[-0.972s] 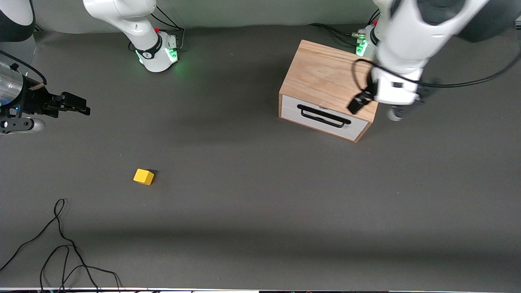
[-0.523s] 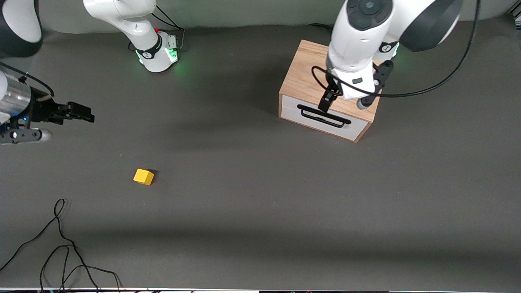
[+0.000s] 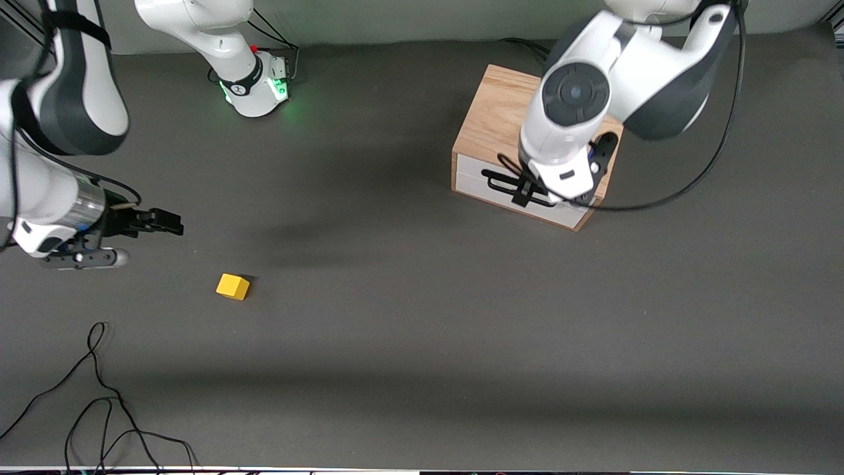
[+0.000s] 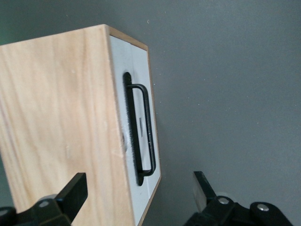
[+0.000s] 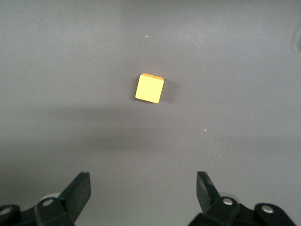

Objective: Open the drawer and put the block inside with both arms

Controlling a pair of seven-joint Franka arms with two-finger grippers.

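The yellow block on the dark grey cloth is next for my right gripper, which should go there and close on the block's opposite sides (image 3: pixel 233 287) (image 5: pixel 149 88).
The light oak box (image 3: pixel 508 112) stands near the left arm's base. Its drawer (image 3: pixel 481 181) is shut, with a white front and a black bar handle (image 3: pixel 501 178). My left gripper (image 3: pixel 531 192) is open and hangs over the drawer's front edge, above the handle. In the left wrist view the handle (image 4: pixel 146 132) and white front (image 4: pixel 136 70) lie between the spread fingers of the left gripper (image 4: pixel 139 193). The yellow block (image 3: pixel 233 286) lies on the table toward the right arm's end. My right gripper (image 3: pixel 173 224) is open and empty, high above the table beside the block (image 5: pixel 150 88).
A loose black cable (image 3: pixel 99 389) lies near the front camera at the right arm's end. The right arm's green-lit base (image 3: pixel 257 89) stands at the table's back edge. Dark grey cloth (image 3: pixel 422 316) covers the table.
My left gripper has swung from over the box's top to over the drawer's handle. My right gripper has moved closer to the yellow block. The block and box have not moved.
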